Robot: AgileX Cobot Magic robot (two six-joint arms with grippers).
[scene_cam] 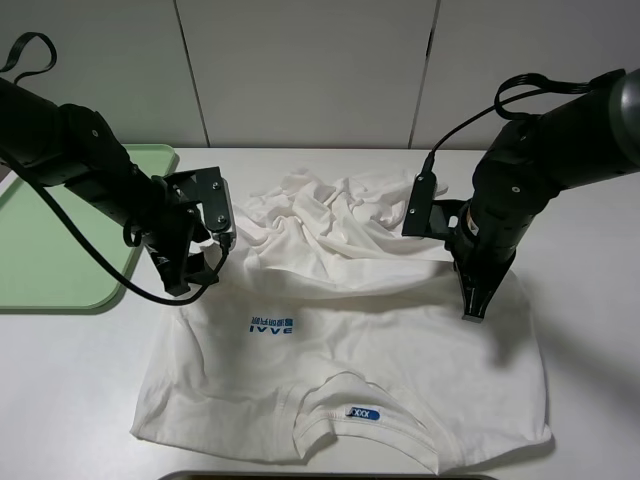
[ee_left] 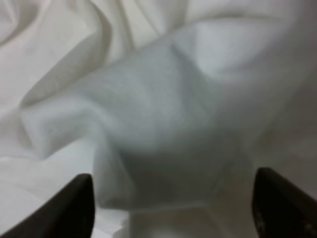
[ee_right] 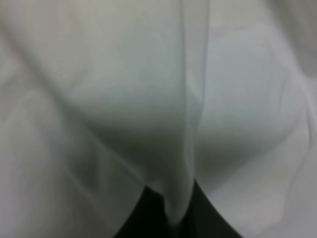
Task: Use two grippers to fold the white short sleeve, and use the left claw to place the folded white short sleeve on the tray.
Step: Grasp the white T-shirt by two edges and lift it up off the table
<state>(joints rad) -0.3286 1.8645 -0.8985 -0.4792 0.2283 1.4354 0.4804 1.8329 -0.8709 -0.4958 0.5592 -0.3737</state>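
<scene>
The hem is bunched at the back and the cloth hump is loose. My left gripper will pinch the hump [ee_left: 163, 178] before both of my grippers lift the shirt.
The white short sleeve [scene_cam: 390, 340] lies spread on the white table with its collar and blue neck tag [scene_cam: 362, 412] toward the front. Its hem is bunched in folds at the back. The blue logo [scene_cam: 270, 325] faces up. My left gripper [scene_cam: 188, 278] is at the shirt's left edge. In the left wrist view [ee_left: 178, 213] its fingers [ee_left: 74, 210] stand wide apart with a hump of cloth between them. My right gripper [scene_cam: 474, 305] is at the shirt's right side. In the right wrist view [ee_right: 168, 218] it is shut on a thin fold of the shirt [ee_right: 188, 99]. The pale green tray [scene_cam: 60, 250] lies at the far left.
The tray is partly covered by the left arm [scene_cam: 70, 150]. A white panelled wall [scene_cam: 320, 70] stands behind the table. A dark edge [scene_cam: 300, 477] shows at the front of the table. Black cables loop off both arms.
</scene>
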